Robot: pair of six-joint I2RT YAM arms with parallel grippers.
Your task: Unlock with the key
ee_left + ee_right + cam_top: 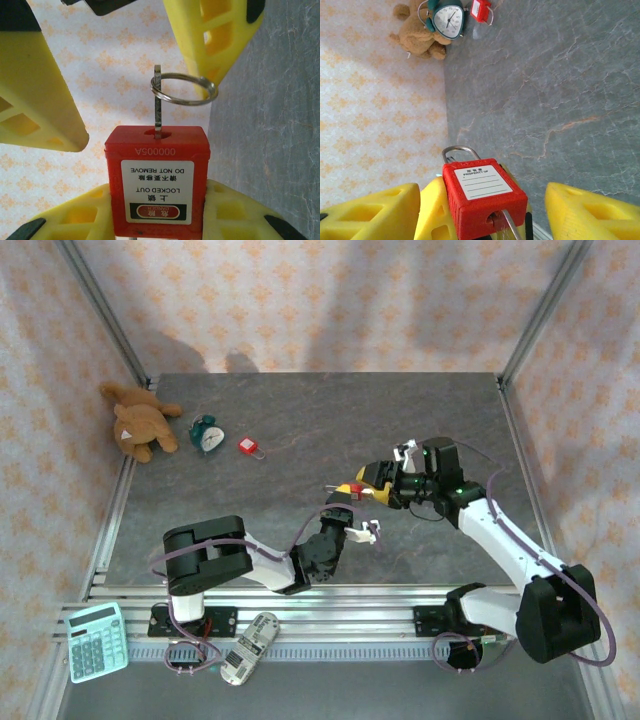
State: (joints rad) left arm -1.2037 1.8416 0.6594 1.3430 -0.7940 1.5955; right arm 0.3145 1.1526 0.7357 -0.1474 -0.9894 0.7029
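My left gripper is holding the padlock's body and the shackle sits seated. My right gripper needs to take the body before my left gripper pulls the shackle (461, 148).
My left gripper (159, 202) is shut on a red padlock (157, 155), its yellow fingers (235, 212) pressed against both sides of the body. A silver key (158, 110) with a ring (184, 89) stands in the keyhole. My right gripper (480, 212) is open, and its yellow fingers (590, 210) flank the key end of the padlock (480, 190) without touching the key (507, 225). The shackle (457, 150) looks seated in the body. In the top view both grippers (345, 505) (378, 480) meet over the table's middle around the padlock (357, 488).
A second red padlock (250, 447), a teal alarm clock (208, 434) and a brown teddy bear (140, 422) lie at the table's back left. A calculator (96, 642) and a remote (250, 646) rest on the front rail by the left base.
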